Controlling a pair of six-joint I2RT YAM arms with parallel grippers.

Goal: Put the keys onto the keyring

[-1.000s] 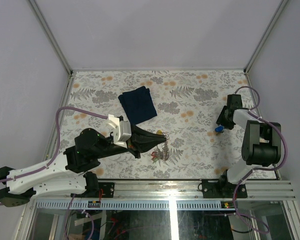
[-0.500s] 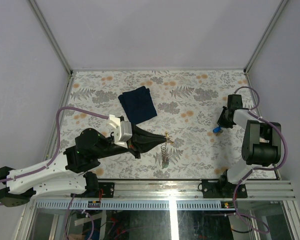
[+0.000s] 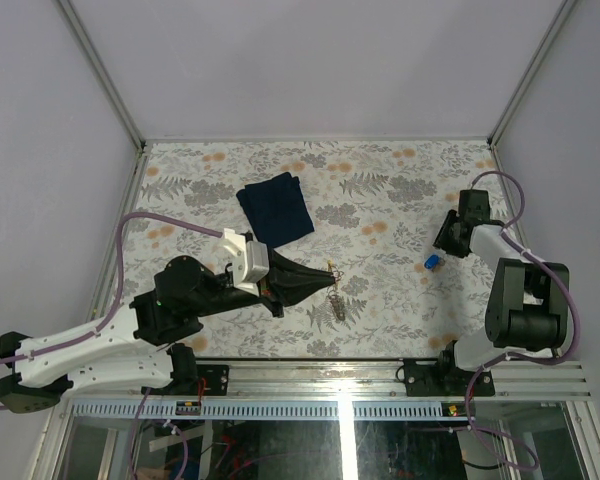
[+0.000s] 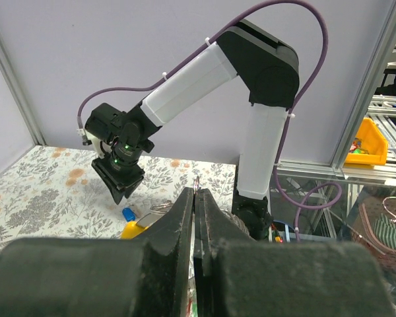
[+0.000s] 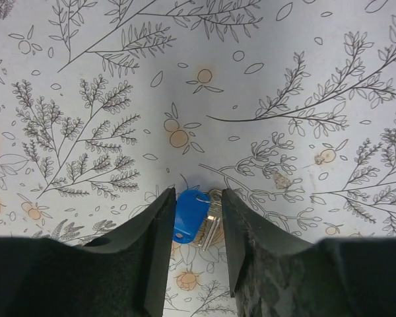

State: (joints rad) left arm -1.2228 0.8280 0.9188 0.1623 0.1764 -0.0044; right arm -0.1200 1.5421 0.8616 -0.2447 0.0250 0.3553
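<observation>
The blue tag lies at an angle between my right gripper's fingers, so I will open them, turn and pinch the end (image 5: 198, 197) opposite the hole before meeting the keyring.
My left gripper (image 3: 323, 276) (image 4: 197, 191) is shut on the thin wire keyring (image 3: 330, 272) (image 4: 197, 181), held edge-on at its fingertips. A bunch of keys (image 3: 336, 303) dangles from the ring well above the table; a yellow tag (image 4: 133, 229) shows beside the left finger. At the right, one key with a blue tag (image 3: 432, 262) (image 5: 190, 214) (image 4: 128, 214) lies flat on the flowered table. My right gripper (image 3: 443, 244) (image 5: 198, 193) is open, its fingers straddling that key, the blue tag by the left finger and a gap on the right.
A folded dark navy cloth (image 3: 276, 207) lies at the back middle of the table. The table's metal rail (image 3: 340, 368) runs along the near edge, with walls on the other three sides.
My right gripper closed over the blue key and has opened again; the key shifted slightly. My left gripper moved a little right, and the hanging keys swung with it.
</observation>
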